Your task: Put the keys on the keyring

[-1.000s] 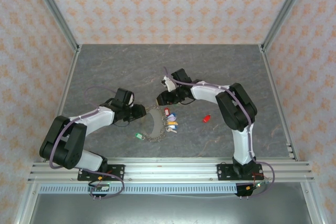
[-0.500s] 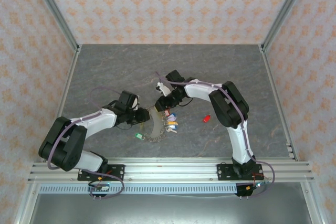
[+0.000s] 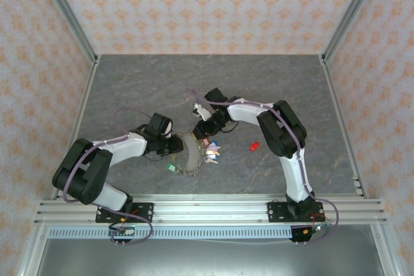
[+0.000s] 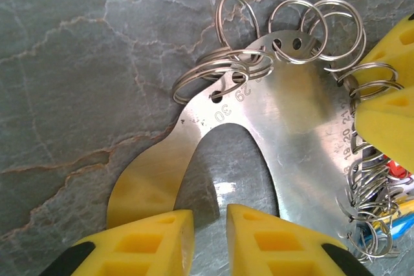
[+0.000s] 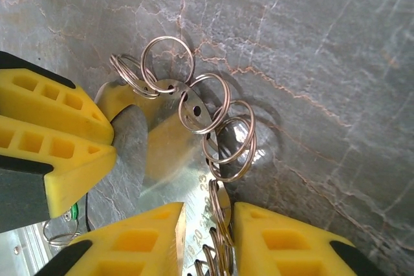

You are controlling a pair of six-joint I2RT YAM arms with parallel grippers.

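Note:
The fingers of my left gripper are over the crescent's opening, next to the plate, so my left gripper needs to open and grab the keyring's inner edge [image 4: 266,163] before lifting it.
The keyring [image 3: 188,154] is a shiny crescent-shaped metal plate [image 4: 291,114] with numbered holes and many wire split rings along its rim. Coloured keys [image 3: 211,150] cluster at its right side, a green key [image 3: 171,167] lies by its lower left end, and a red key [image 3: 255,145] lies apart to the right. My left gripper [image 4: 210,234] hovers at the crescent's inner curve, jaws a narrow gap apart with bare table between them. My right gripper [image 5: 208,237] straddles the plate's ringed rim [image 5: 223,221], jaws narrowly apart, rings between them.
The two grippers stand close together over the plate; the right gripper's yellow fingers [image 4: 388,95] show in the left wrist view and the left gripper's fingers [image 5: 45,134] in the right wrist view. The table [image 3: 129,88] is grey marbled, walled on three sides.
Both grippers have narrowed their jaws. The left gripper moved right onto the plate's left side; the right gripper came down and left onto its upper rim.

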